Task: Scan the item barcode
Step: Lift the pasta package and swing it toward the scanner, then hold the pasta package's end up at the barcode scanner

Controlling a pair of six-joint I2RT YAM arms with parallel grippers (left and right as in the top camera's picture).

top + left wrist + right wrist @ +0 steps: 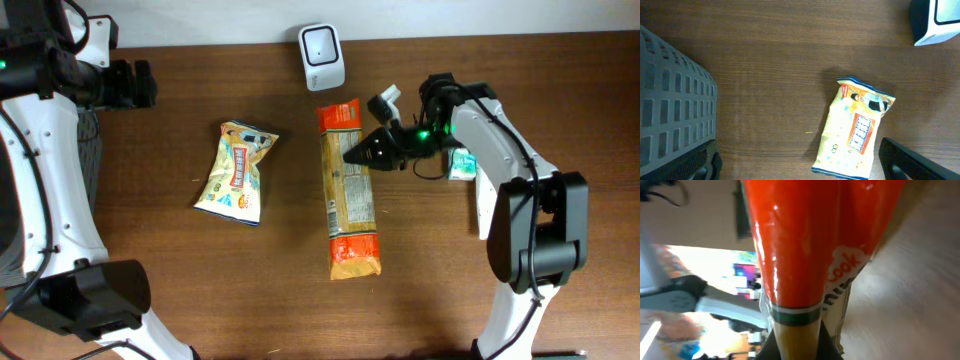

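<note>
Next, my right gripper will swing the long pasta packet over to the scanner, and only after that put it down on the table [437, 193] beside the small green-and-white item.
A long clear packet with orange ends [349, 190] is held up lengthwise above the middle of the table. My right gripper [358, 153] sits at its right edge near the far end and is shut on it. In the right wrist view the packet [805, 245] fills the frame, pinched between the dark fingers of the right gripper [797, 342]. The white scanner [322, 56] stands at the back, just beyond the packet's far end. My left gripper [140, 85] hovers at the far left, open and holding nothing; in its wrist view its open jaws [800, 167] frame the yellow snack bag and some bare table.
A yellow snack bag [237, 172] lies left of the packet, also seen as the snack bag [855, 127] in the left wrist view. A grey mesh basket [670, 100] stands at the left edge. A small green-and-white item [461, 163] lies under the right arm.
</note>
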